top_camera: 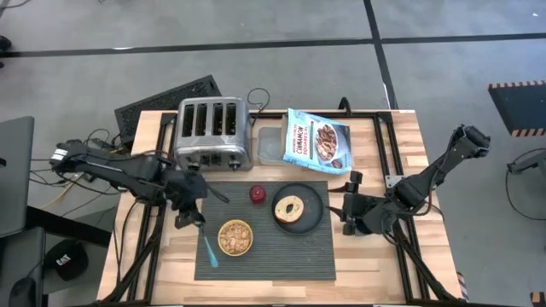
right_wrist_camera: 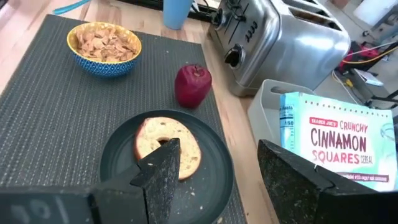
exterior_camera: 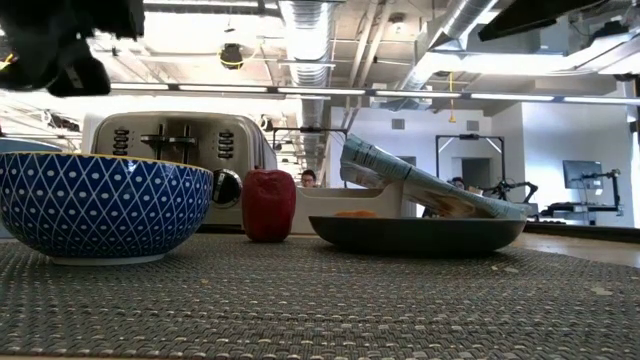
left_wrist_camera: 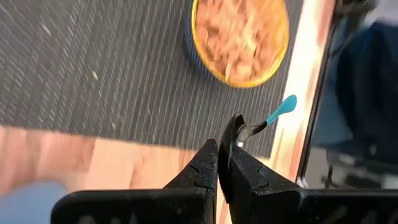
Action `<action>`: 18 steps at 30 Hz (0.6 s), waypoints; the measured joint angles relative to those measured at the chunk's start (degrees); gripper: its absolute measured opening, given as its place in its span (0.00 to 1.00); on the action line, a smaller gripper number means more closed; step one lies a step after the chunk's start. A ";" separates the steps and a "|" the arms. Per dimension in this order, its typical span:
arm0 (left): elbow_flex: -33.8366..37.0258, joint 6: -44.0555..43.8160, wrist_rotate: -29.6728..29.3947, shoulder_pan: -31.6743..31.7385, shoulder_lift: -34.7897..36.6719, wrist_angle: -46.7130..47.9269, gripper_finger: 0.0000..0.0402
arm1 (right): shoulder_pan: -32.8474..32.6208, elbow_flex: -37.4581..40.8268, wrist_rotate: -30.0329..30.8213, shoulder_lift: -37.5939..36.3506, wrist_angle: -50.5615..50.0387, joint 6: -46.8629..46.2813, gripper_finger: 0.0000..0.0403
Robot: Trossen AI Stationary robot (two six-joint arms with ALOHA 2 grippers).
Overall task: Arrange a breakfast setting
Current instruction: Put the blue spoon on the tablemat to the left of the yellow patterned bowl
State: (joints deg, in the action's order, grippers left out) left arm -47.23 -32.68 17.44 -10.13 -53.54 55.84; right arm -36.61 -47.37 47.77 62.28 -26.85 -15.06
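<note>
The left gripper will release the blue-handled spoon on the placemat [top_camera: 216, 234] [left_wrist_camera: 202, 91] next to the yellow bowl, away from the plate.
The dark ribbed placemat [top_camera: 281, 251] holds the yellow bowl [top_camera: 235, 239] of cereal, the red apple [top_camera: 257, 194] and the dark plate [top_camera: 311, 217] with the bagel [top_camera: 292, 207]. The blue-handled spoon [top_camera: 210, 253] is held in my left gripper above the mat's left edge, left of the bowl. The blue cup [right_wrist_camera: 177, 12] stands on the wood beyond the mat and is hidden under my left arm in the high view. My left gripper [top_camera: 189, 209] is shut and raised above the mat's left edge; the spoon [left_wrist_camera: 273, 118] shows just past its fingertips. My right gripper [top_camera: 348, 209] is open and empty, just right of the plate.
The steel toaster [top_camera: 212, 132] stands behind the mat's far left. The blue cereal box [top_camera: 317, 141] leans on a grey container [top_camera: 270, 145] at the far middle. Black frame rails [top_camera: 384, 153] run over the wood table on the right.
</note>
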 joint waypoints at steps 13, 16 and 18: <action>0.01 12.08 6.04 2.96 -15.71 -0.94 0.00 | 2.33 0.00 -2.82 0.02 0.63 1.54 0.61; 0.01 15.69 5.75 4.88 -17.65 -2.15 0.00 | 2.33 0.00 -2.86 0.02 0.61 1.56 0.61; 0.02 17.28 5.07 6.19 -18.71 -2.62 0.00 | 2.32 -0.01 -2.87 0.02 0.60 1.56 0.61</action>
State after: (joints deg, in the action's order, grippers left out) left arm -47.22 -15.40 22.52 -3.94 -72.25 53.21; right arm -34.30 -47.39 44.91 62.30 -26.24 -13.50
